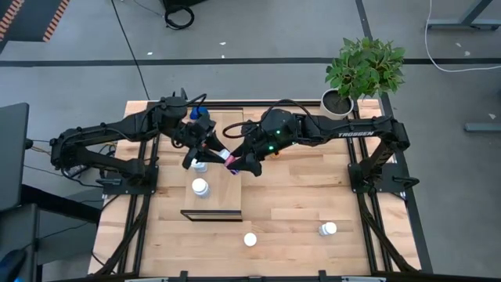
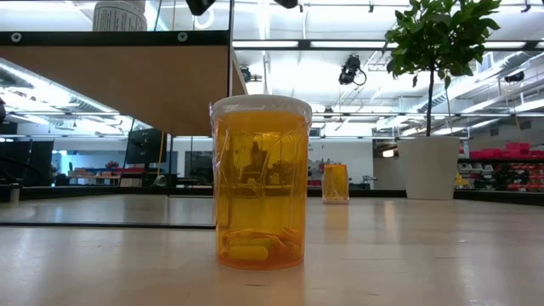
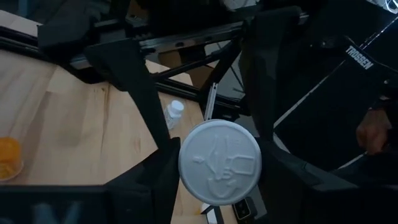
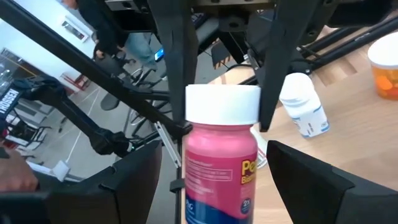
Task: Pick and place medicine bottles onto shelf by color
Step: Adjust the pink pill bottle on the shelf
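The pink bottle is held level by its white cap in my left gripper, so next my right gripper closes on the bottle's pink body (image 1: 230, 161) and takes it over.
A pink medicine bottle (image 4: 221, 174) with a white cap hangs in the air over the shelf (image 1: 223, 192), a light-wood board with a dark near edge. My left gripper (image 3: 219, 167) is shut on its cap. My right gripper (image 4: 214, 163) is open. Its fingers stand on either side of the pink body with a gap on each side. In the high view the two grippers meet at the bottle (image 1: 230, 160). Three white-capped bottles (image 1: 200, 186) (image 1: 200, 165) stand on the shelf. My left gripper pinches the rim of the white cap (image 3: 186, 163) between its two fingers, one on each side. The fingers (image 4: 181, 74) come about level from the table's left, along the bottle's length. The bottle lies nearly level, cap toward my left wrist, lifted clear of the shelf.
Two orange bottles with white caps stand on the near table (image 1: 250, 239) (image 1: 327, 229), the nearer one filling the low view (image 2: 259, 183). A potted plant (image 1: 339, 100) stands at the far right. The shelf is raised above the tabletop (image 2: 119, 81).
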Robot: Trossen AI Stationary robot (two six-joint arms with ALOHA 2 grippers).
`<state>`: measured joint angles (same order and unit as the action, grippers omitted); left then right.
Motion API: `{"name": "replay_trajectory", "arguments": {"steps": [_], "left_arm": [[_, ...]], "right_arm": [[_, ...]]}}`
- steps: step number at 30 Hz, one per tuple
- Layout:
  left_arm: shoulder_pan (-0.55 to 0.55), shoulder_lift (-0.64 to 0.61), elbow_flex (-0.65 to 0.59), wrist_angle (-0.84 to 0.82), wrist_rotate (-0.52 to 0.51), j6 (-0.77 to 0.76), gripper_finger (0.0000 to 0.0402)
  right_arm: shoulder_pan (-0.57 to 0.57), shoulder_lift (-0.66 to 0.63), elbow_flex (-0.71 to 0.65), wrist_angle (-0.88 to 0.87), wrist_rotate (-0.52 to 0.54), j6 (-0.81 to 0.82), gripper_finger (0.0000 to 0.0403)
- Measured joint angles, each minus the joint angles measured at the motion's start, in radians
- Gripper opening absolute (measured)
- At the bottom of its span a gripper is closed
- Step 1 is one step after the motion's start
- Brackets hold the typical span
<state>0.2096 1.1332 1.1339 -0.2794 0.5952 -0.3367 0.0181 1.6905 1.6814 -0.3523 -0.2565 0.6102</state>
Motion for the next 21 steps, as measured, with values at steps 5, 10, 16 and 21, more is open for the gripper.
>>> {"name": "replay_trajectory", "arguments": {"steps": [5,10,16,21], "left_arm": [[0.0,0.0,0.0,0.037,-0.001,-0.019,0.0183],[0.0,0.0,0.0,0.105,-0.003,-0.046,0.0202],[0.001,0.0,0.0,0.101,-0.007,-0.046,0.0189],[0.001,0.0,0.0,0.091,-0.008,-0.045,0.0182]], "right_arm": [[0.0,0.0,0.0,-0.001,0.0,0.0,0.0298],[0.0,0.0,0.0,-0.008,0.0,-0.001,0.0285],[0.0,0.0,0.0,-0.007,0.008,-0.019,0.0238],[0.0,0.0,0.0,-0.004,0.013,-0.036,0.0197]]}}
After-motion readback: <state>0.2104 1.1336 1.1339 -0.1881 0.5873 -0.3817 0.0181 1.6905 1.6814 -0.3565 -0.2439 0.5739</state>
